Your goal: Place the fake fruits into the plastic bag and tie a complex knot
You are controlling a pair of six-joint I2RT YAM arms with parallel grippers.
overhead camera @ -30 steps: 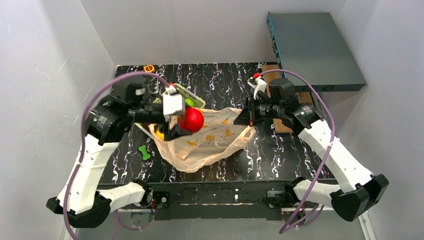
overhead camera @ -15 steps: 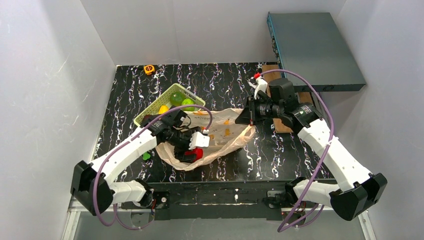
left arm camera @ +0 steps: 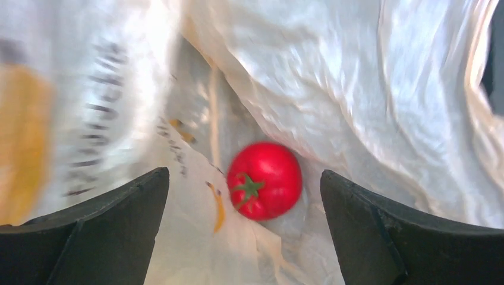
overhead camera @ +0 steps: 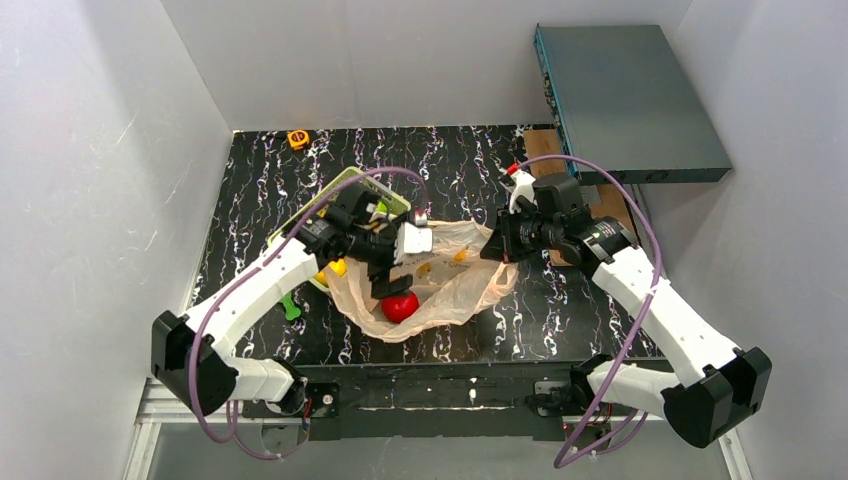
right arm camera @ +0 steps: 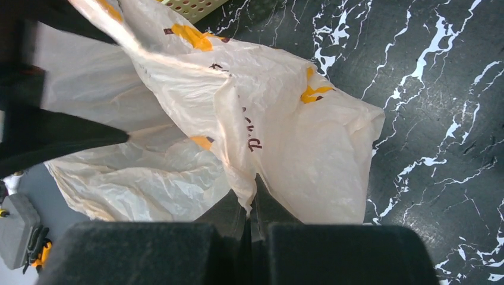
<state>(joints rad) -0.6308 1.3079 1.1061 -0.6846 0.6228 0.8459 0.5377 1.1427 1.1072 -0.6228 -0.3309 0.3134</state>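
Observation:
Next, I will use my left gripper to grab the sides of the round yellow fruit [overhead camera: 338, 267] in the light green basket, close beside the plastic bag.
The peach-tan plastic bag [overhead camera: 450, 275] lies open on the black marbled table. A red tomato [overhead camera: 400, 306] with a green calyx lies inside it, also seen in the left wrist view [left arm camera: 264, 180]. My left gripper [overhead camera: 388, 282] hovers just above the tomato, open and empty, its jaws wide apart on either side of it [left arm camera: 242, 176]. My right gripper [overhead camera: 497, 246] is shut on the bag's right edge [right arm camera: 252, 189] and holds it up. A green lime [overhead camera: 381, 208] and a yellow fruit [overhead camera: 337, 267] show in the basket. No knot is visible.
A light green slotted basket [overhead camera: 338, 188] sits behind the left arm. A small green bone toy [overhead camera: 291, 307] lies left of the bag. An orange tape measure [overhead camera: 297, 137] is at the back. A grey box [overhead camera: 630, 90] stands at the back right.
The left gripper carried the red tomato down into the bag, let it go and drew back up. The tomato now lies loose in the bag. The right gripper kept its hold.

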